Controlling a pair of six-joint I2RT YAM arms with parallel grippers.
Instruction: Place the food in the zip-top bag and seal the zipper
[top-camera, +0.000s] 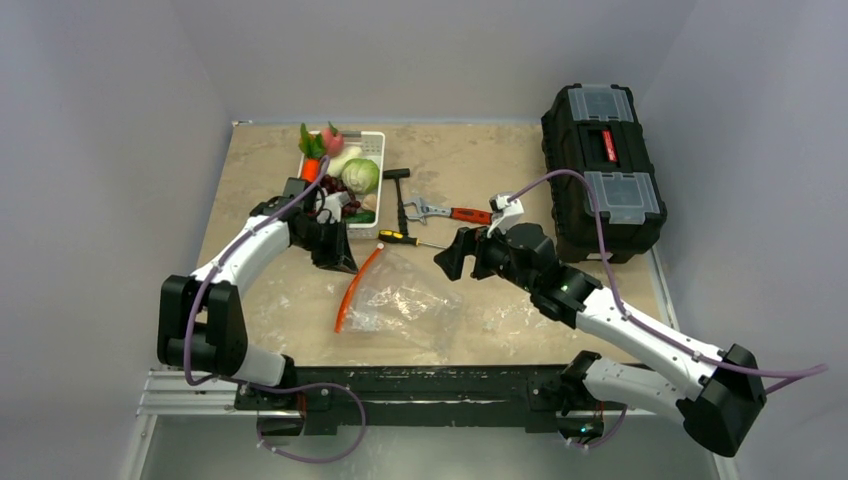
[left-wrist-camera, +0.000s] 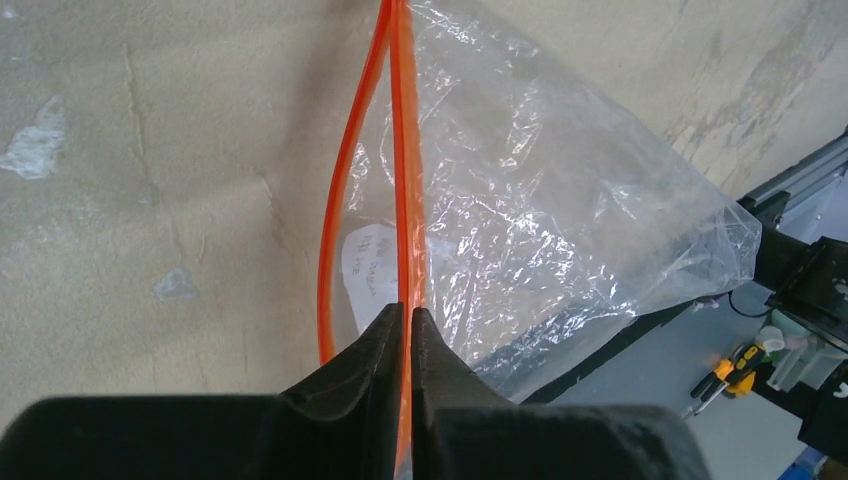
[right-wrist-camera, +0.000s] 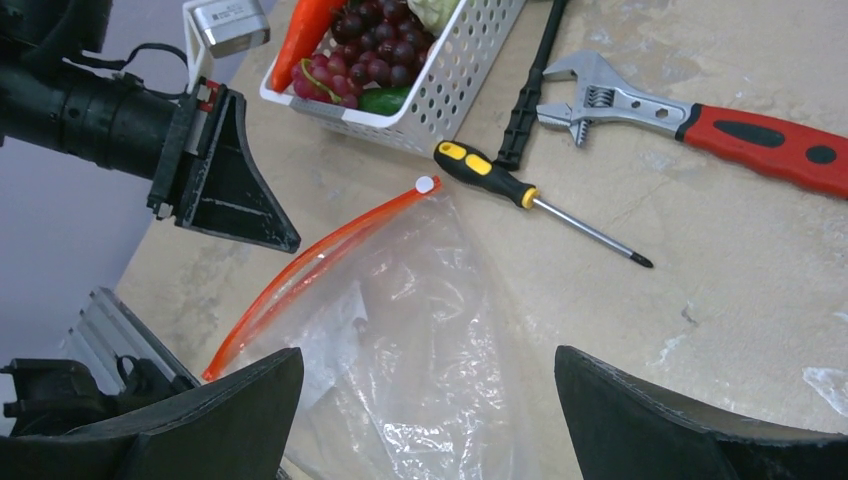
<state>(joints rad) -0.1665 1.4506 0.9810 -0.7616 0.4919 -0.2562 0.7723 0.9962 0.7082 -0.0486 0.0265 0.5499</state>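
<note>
My left gripper needs to take the bowed zipper strip (left-wrist-camera: 335, 215) and my right gripper the bag's zipper strip nearer it, since the bag still lies flat on the table and has to be held open for the food.
The clear zip-top bag (top-camera: 405, 305) lies flat on the table between the arms, its mouth slightly open. Its orange zipper (top-camera: 355, 285) runs along the left edge. My left gripper (left-wrist-camera: 410, 312) is shut above one strip of the zipper (left-wrist-camera: 405, 180), holding nothing, while the other strip bows away to the left beside a white label (left-wrist-camera: 368, 265). My right gripper (right-wrist-camera: 428, 358) hangs open above the bag (right-wrist-camera: 430, 340), touching nothing. The food sits in a white basket (top-camera: 378, 140): carrot (right-wrist-camera: 305, 30), grapes (right-wrist-camera: 375, 45) and green cabbage (top-camera: 361, 175).
A black toolbox (top-camera: 603, 170) stands at the right. A red-handled wrench (top-camera: 450, 212), a yellow-handled screwdriver (top-camera: 405, 238) and a black T-handled tool (top-camera: 400, 195) lie between the basket and the bag. The table's near edge runs just below the bag.
</note>
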